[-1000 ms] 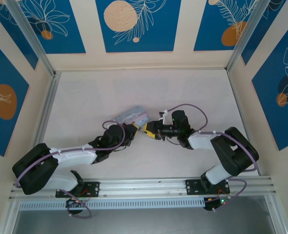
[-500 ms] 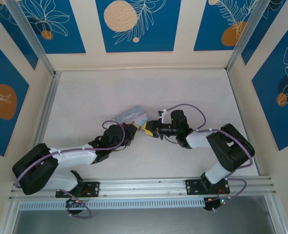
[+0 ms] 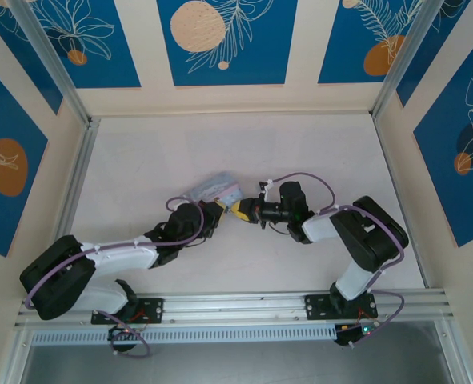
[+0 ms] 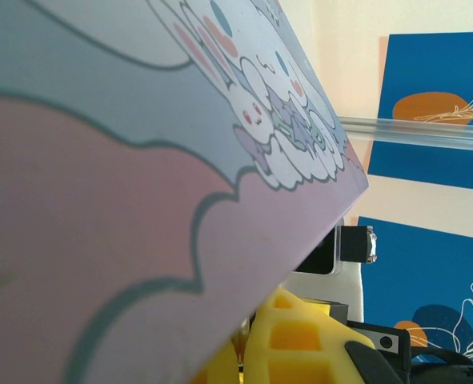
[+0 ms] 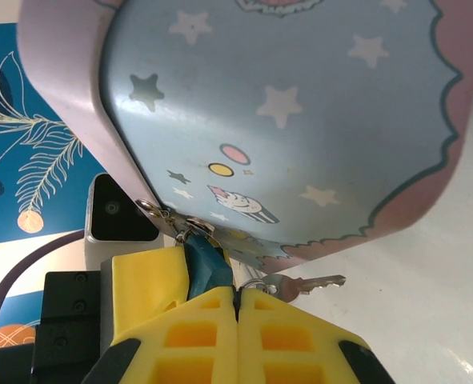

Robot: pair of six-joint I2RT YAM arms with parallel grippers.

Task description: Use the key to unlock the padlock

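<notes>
The tin sits at a slant around the padlock in my left gripper, so my right gripper should open, back away until the tin settles, then take the key [image 5: 236, 281] again.
The pastel-blue tin [image 3: 214, 189] lies tilted mid-table, and both grippers meet at its near corner. From the tin's hasp [image 5: 170, 218] hangs the padlock [image 5: 206, 262], a small dark-blue block. My left gripper [image 3: 218, 210] holds it, with one yellow finger [image 5: 144, 280] pressed against its side. My right gripper [image 5: 238, 302] is shut just under the padlock, and a key ring pokes out at its tips. A silvery key [image 5: 310, 282] dangles from that ring, pointing right. In the left wrist view the tin [image 4: 140, 160] hides most of the left gripper [image 4: 242, 352].
The metal frame rails [image 3: 74, 188] and patterned walls [image 3: 224, 40] enclose the white table [image 3: 316, 152]. The right arm's elbow [image 3: 372, 236] sits near the front right. A purple cable [image 3: 304, 178] loops over the right wrist.
The right arm has crept left, bringing its gripper closer against the left gripper at the tin's corner. The left arm and tin have barely moved.
</notes>
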